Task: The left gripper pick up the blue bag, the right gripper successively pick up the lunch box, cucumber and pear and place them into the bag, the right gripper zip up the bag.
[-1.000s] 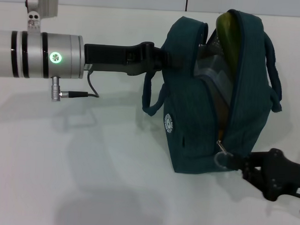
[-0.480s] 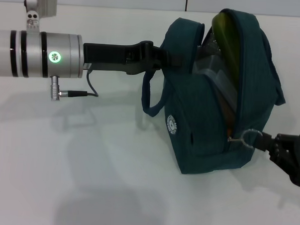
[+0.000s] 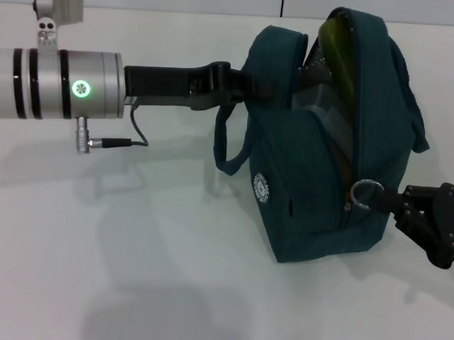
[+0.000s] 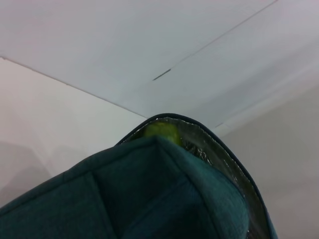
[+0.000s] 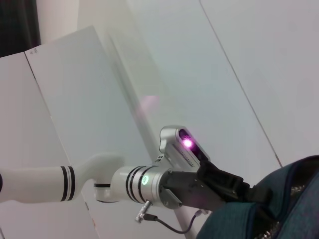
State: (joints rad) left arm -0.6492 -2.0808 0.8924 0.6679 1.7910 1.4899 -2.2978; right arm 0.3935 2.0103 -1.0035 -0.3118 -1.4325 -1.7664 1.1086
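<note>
The bag's opening is held apart by my left gripper on the bag's upper edge, so next my left gripper lets go and takes the bag's lower side (image 3: 269, 211) for zipping.
The blue bag (image 3: 305, 188) stands on the white table, its top held up by my left gripper (image 3: 242, 84), which is shut on the bag's upper left edge. A green cucumber (image 3: 340, 51) sticks out of the open top, and its tip (image 4: 162, 131) shows against the foil lining (image 4: 212, 149). The clear lunch box (image 3: 318, 95) shows partly inside the opening. The pear is hidden. My right gripper (image 3: 393, 201) is at the bag's right side, shut on the zipper's metal ring pull (image 3: 364, 193) at mid-height. Below the pull the zipper is closed.
The left arm (image 3: 57, 83) reaches across from the left above the table, with a cable hanging under it. The same arm (image 5: 75, 181) appears in the right wrist view beside the bag (image 5: 271, 214). White tabletop (image 3: 133, 249) lies around the bag.
My right gripper has drawn the ring pull from near the bag's bottom corner up to mid-height, closing the lower zipper. The bag has shifted slightly. The left arm holds still.
</note>
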